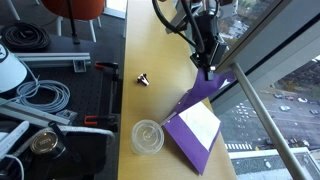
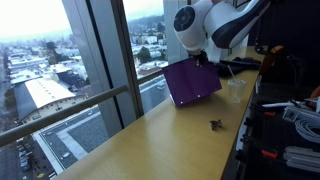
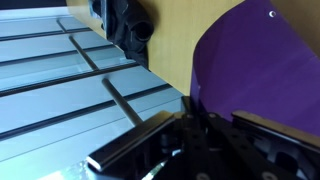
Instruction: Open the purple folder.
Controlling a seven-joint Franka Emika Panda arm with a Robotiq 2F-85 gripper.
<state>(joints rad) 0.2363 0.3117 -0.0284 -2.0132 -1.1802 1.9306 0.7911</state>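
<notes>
Next, I let go of the purple cover, now raised at a steep angle, laid open on the table (image 1: 182,68) between the small dark object and the rail.
The purple folder (image 1: 190,135) lies on the wooden table by the window. Its deep purple cover (image 2: 192,82) is raised at a steep angle, and a white inner sheet (image 1: 201,123) shows underneath. My gripper (image 1: 208,68) is at the top edge of the raised cover and appears shut on it. In the wrist view the purple cover (image 3: 255,60) fills the right side, and my dark fingers (image 3: 195,125) sit at its edge, though the pinch itself is in shadow. The gripper also shows in an exterior view (image 2: 205,58).
A clear round plastic cup stands next to the folder. A small dark object (image 1: 143,78) sits farther along the table and also shows in an exterior view (image 2: 215,124). Window glass and a rail (image 1: 262,110) run along one side. Cables and gear (image 1: 40,95) crowd the other side.
</notes>
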